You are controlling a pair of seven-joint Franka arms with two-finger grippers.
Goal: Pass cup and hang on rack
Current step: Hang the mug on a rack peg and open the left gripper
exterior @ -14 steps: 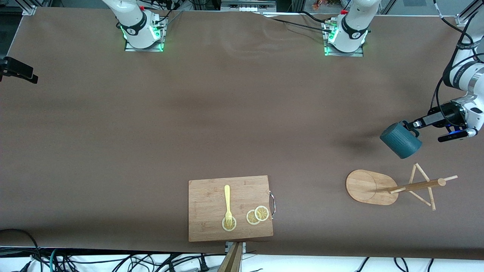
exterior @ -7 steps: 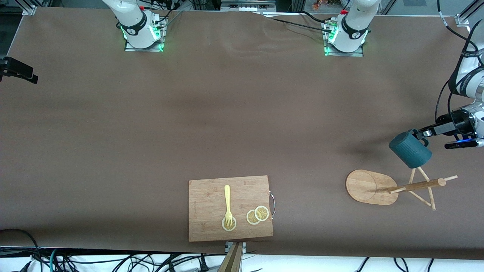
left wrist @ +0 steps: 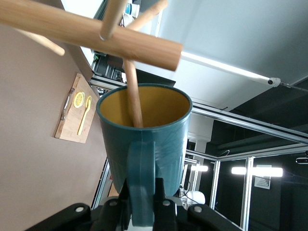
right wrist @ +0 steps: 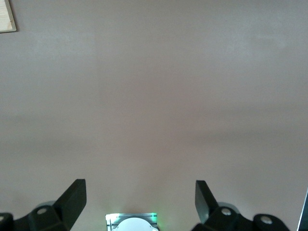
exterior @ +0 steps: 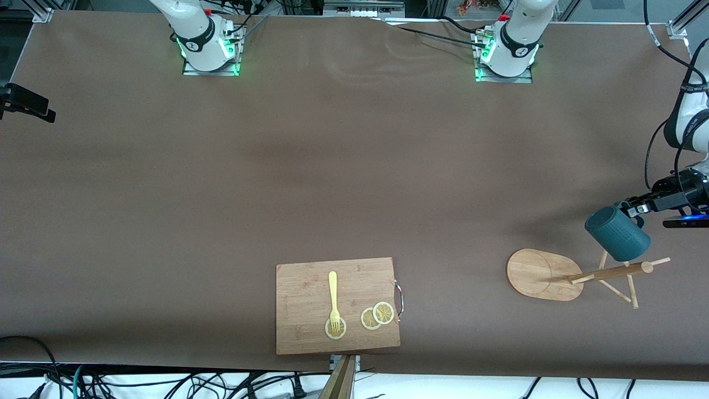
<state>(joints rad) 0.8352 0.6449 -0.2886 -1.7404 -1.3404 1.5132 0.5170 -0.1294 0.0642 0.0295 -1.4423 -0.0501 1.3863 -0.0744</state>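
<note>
The robot's left gripper will release the dark teal cup on the rack's upper peg [exterior: 605, 245] [left wrist: 136, 113] that reaches into the cup's opening.
My left gripper [exterior: 637, 210] is shut on the handle of the dark teal cup [exterior: 617, 233] and holds it in the air, tilted, over the upper pegs of the bamboo rack [exterior: 609, 272]. The rack's oval base [exterior: 540, 274] lies on the table at the left arm's end. In the left wrist view the left gripper [left wrist: 142, 192] pinches the handle, the cup [left wrist: 144, 139] shows its yellow-tan inside, and one thin peg [left wrist: 132, 94] from the post [left wrist: 86, 31] reaches into its mouth. My right gripper [right wrist: 139, 192] is open and empty over bare table; its tip shows at the left edge of the front view.
A wooden cutting board [exterior: 304, 288] with a yellow fork [exterior: 333, 296] and lemon slices [exterior: 376, 316] lies near the front camera's edge of the table. A black clamp [exterior: 27, 102] sits at the right arm's end.
My left gripper has carried the cup toward the rack, from beside it to over its upper pegs. The rack, the board and the right arm have not moved.
</note>
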